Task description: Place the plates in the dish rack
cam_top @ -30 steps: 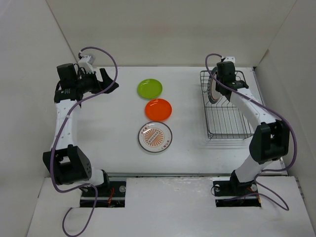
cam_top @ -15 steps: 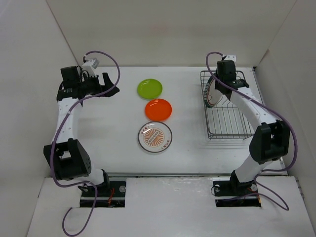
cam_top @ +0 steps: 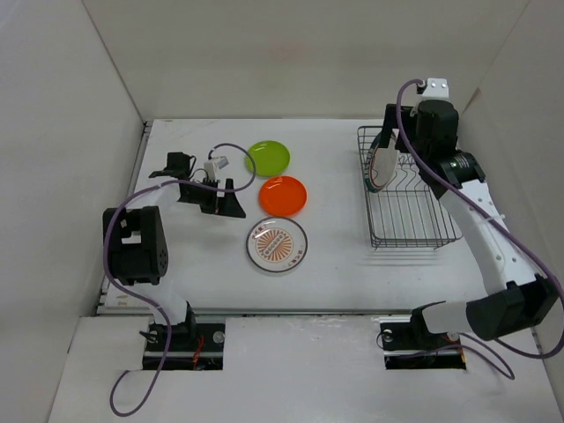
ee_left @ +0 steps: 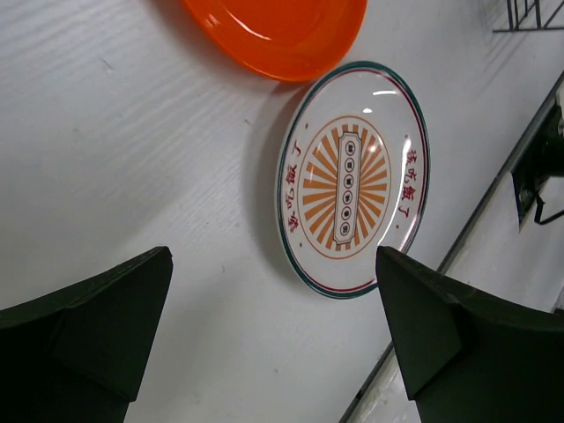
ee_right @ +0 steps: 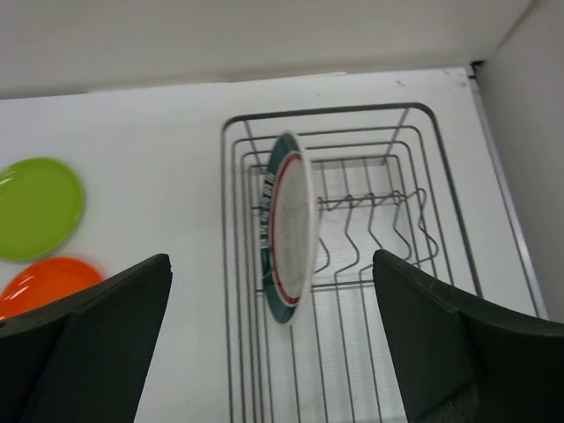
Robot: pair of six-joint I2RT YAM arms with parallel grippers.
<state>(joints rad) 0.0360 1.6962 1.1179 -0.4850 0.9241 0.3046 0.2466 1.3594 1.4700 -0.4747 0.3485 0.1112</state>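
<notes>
I should next move my left gripper to the orange-patterned plate's rim [cam_top: 252,233] [ee_left: 284,241], on the side nearest that gripper, and close it there.
The dish rack [cam_top: 410,244] of dark wire stands at the right of the table. A white plate with a dark teal rim [cam_top: 381,166] stands on edge in its far left slot, leaning slightly. My right gripper [cam_top: 388,145] hovers above it, open and apart from it. In the right wrist view the plate [ee_right: 291,225] stands between the spread fingers of that gripper [ee_right: 271,260], inside the rack [ee_right: 326,112]. The lime green plate [cam_top: 267,157], orange plate [cam_top: 283,195] and orange-patterned plate [cam_top: 277,244] lie flat mid-table. My left gripper [cam_top: 227,204] is open just left of them, holding nothing.
The left wrist view shows the patterned plate [ee_left: 352,176] and part of the orange plate [ee_left: 273,31] beyond the open gripper [ee_left: 273,253]. White walls enclose the table on three sides. The rack's prongs [ee_right: 388,220] to the right of the upright plate hold nothing.
My right gripper has opened, let go of the teal-rimmed plate and risen; the plate stays upright in the rack. My left arm has swung from the far left toward the plates in the middle.
</notes>
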